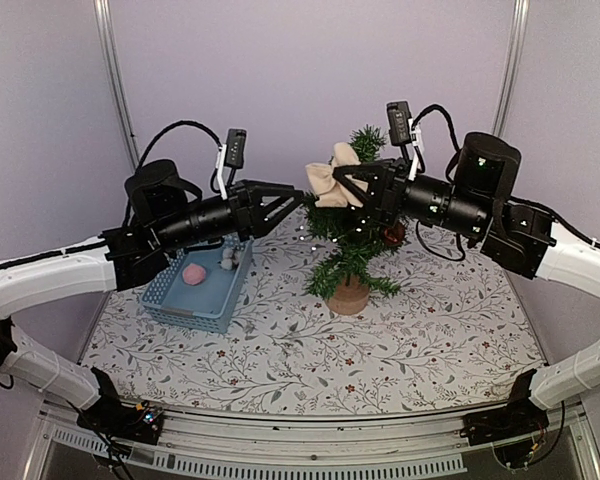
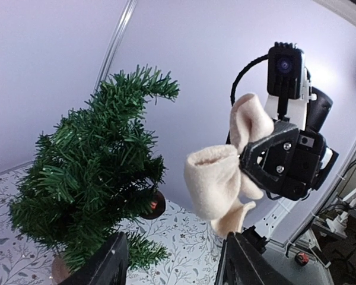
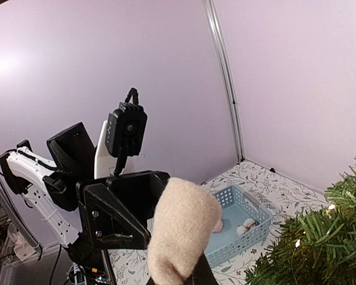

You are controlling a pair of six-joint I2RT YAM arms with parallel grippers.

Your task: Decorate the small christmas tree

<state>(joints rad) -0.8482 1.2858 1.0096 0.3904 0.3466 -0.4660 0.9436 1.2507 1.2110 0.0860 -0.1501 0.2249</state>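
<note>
The cream bow's loose end points away from the tree, so my left gripper needs to grab that loose end (image 2: pixel 209 178) before my right gripper opens and regrips the bow.
The small christmas tree (image 1: pixel 355 235) stands on its tan base (image 1: pixel 348 295) at mid-table, with a dark red bauble (image 1: pixel 393 235) on it. My right gripper (image 1: pixel 352 186) is shut on a cream fabric bow (image 1: pixel 330 180) and holds it in the air beside the treetop. My left gripper (image 1: pixel 285 205) is open and empty, pointing at the bow from the left without touching it. In the left wrist view the bow (image 2: pixel 225 178) hangs beyond my open fingers (image 2: pixel 110 264), with the tree (image 2: pixel 95 178) at left. In the right wrist view the bow (image 3: pixel 181 234) hides my fingertips.
A blue basket (image 1: pixel 195 300) sits left of the tree, holding a pink piece (image 1: pixel 193 274) and small white pieces (image 1: pixel 228 258). It also shows in the right wrist view (image 3: pixel 258 228). Purple walls and metal posts close in the back and sides.
</note>
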